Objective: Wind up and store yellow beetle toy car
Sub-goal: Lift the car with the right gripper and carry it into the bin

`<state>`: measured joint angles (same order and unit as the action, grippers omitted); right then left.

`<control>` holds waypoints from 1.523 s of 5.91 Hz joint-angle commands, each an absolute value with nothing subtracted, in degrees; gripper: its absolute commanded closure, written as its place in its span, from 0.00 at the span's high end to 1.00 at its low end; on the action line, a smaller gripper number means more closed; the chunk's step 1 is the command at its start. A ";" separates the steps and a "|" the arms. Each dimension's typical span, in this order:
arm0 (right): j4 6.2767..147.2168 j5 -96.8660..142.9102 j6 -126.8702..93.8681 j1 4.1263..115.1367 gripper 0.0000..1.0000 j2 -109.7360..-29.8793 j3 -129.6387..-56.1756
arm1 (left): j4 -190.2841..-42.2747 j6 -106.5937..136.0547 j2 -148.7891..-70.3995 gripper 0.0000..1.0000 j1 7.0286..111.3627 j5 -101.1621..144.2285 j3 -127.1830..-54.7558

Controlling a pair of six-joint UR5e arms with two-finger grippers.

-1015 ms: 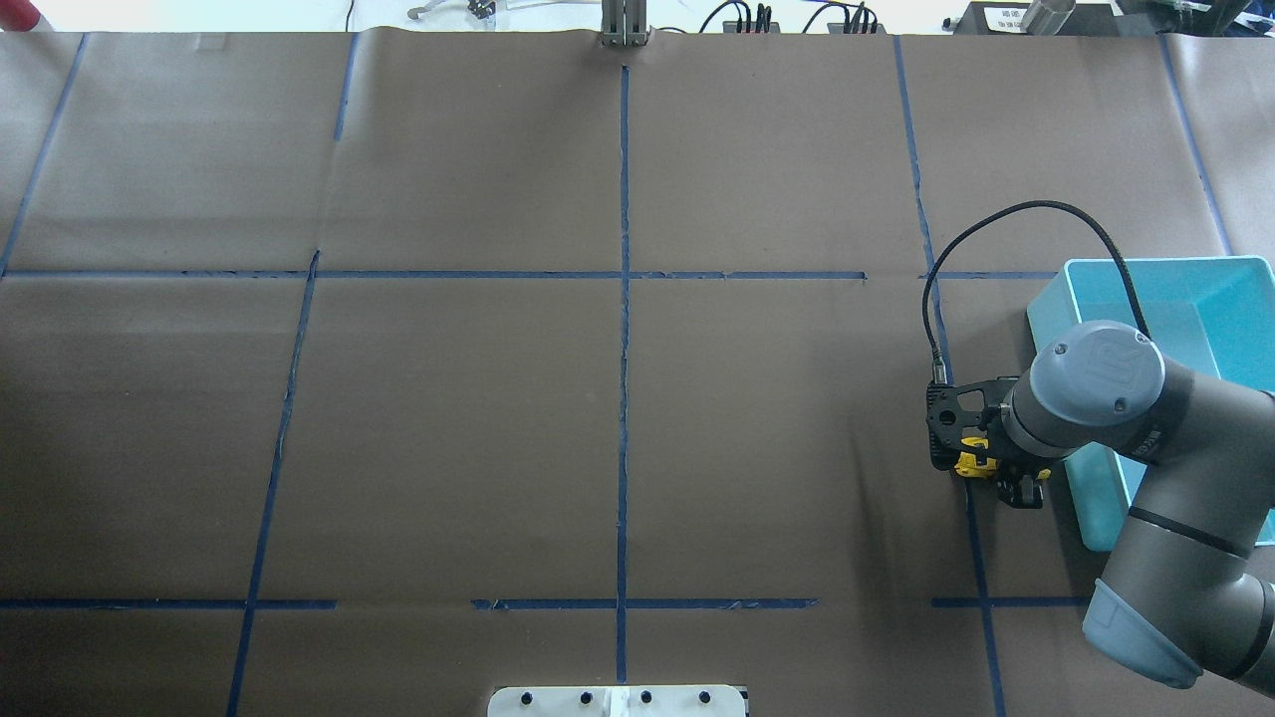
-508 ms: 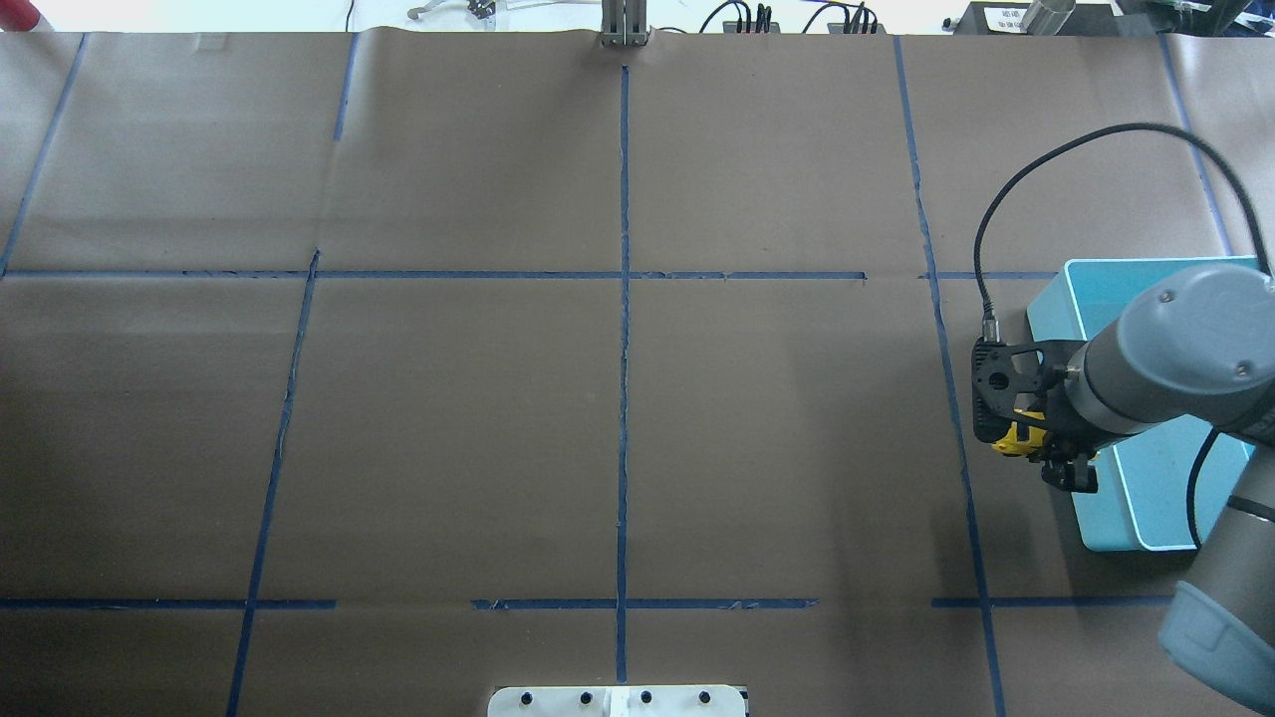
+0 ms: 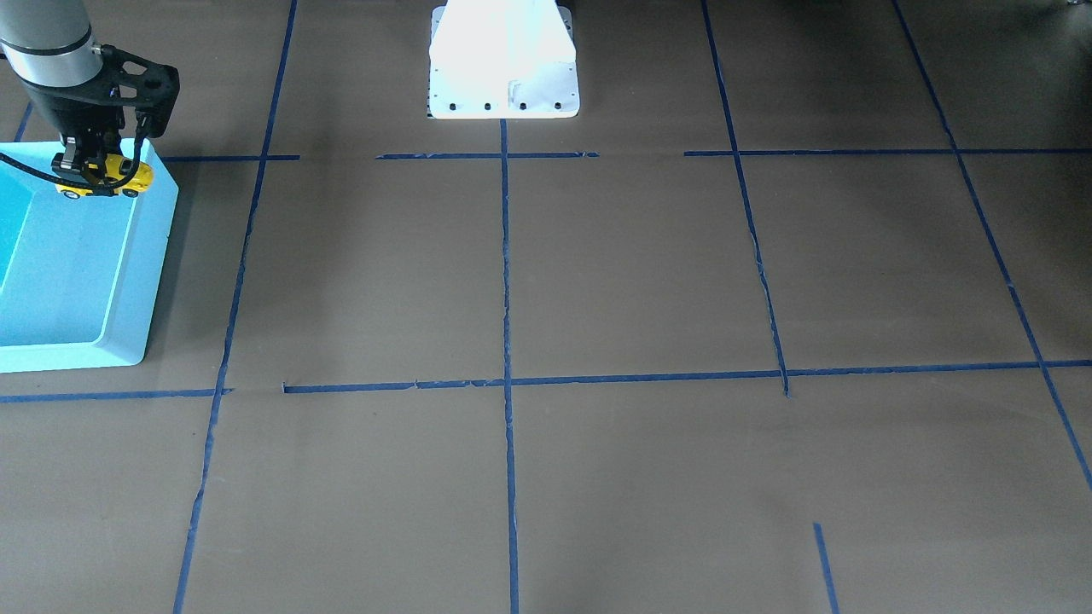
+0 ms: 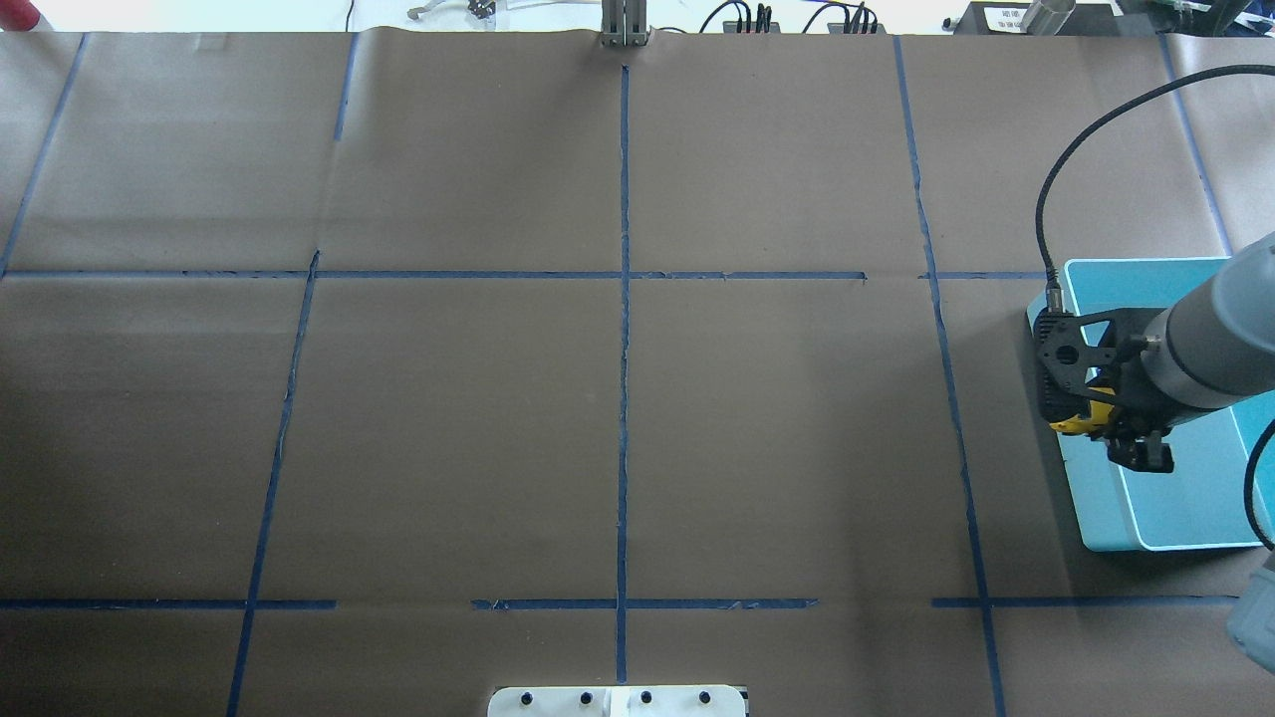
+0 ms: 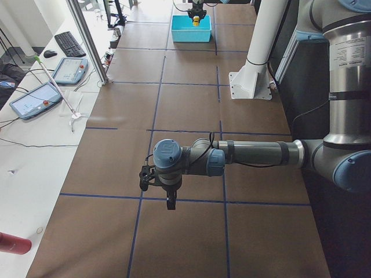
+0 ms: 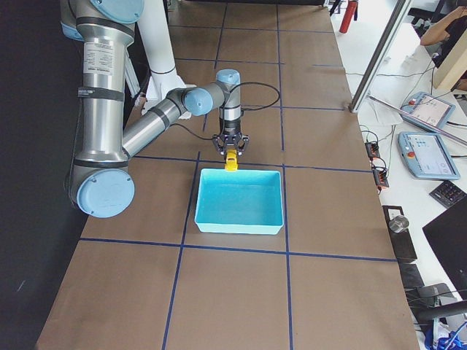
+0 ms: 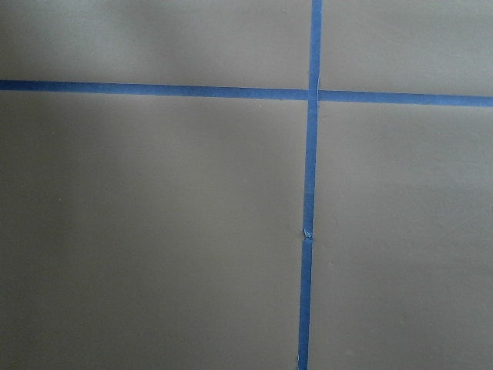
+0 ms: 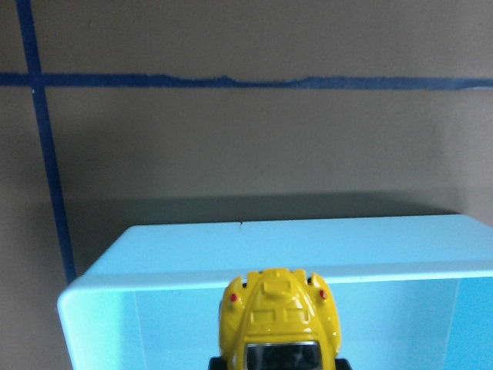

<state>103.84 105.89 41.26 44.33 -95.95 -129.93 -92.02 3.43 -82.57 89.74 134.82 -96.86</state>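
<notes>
My right gripper has the yellow beetle toy car. It will let go of the car on the bottom of the turquoise bin, toward the table's middle [image 3: 85,249]. The car now hangs just over the bin's rim.
My right gripper [image 3: 95,173] is shut on the yellow beetle toy car [image 3: 104,180] and holds it in the air. The car hangs just over the rim of the turquoise bin [image 3: 128,281], at the bin's side that faces the table's middle. In the overhead view the car [image 4: 1080,419] peeks out under the gripper [image 4: 1106,428], over the bin's left rim [image 4: 1096,503]. The right wrist view shows the car's rear [image 8: 279,320] above the bin's wall [image 8: 154,254]. My left gripper [image 5: 168,200] shows only in the exterior left view, above bare table, so I cannot tell whether it is open or shut.
Brown paper with blue tape lines [image 4: 624,329] covers the table. The robot's white base [image 3: 503,60] stands at the table's near edge. The right arm's black cable [image 4: 1056,189] loops above the bin. The left wrist view shows only paper and a tape cross [image 7: 312,94].
My right arm has carried the car to the right and a little farther from the robot, from the open table beside the bin to over the bin's rim.
</notes>
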 commanded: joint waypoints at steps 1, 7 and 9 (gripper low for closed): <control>92.04 105.55 44.04 45.34 0.00 -98.26 -119.62 | -92.02 3.43 -82.53 1.00 89.74 134.82 -96.77; 78.27 106.00 43.77 46.58 0.00 -102.66 -109.63 | -92.02 3.43 -82.62 1.00 89.74 134.82 -96.77; 74.62 106.17 43.59 46.49 0.01 -102.48 -106.61 | -92.02 3.43 -82.62 1.00 89.74 134.82 -96.77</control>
<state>75.64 106.09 43.65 46.52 -102.53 -107.51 -92.02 3.43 -82.62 89.74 134.82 -96.77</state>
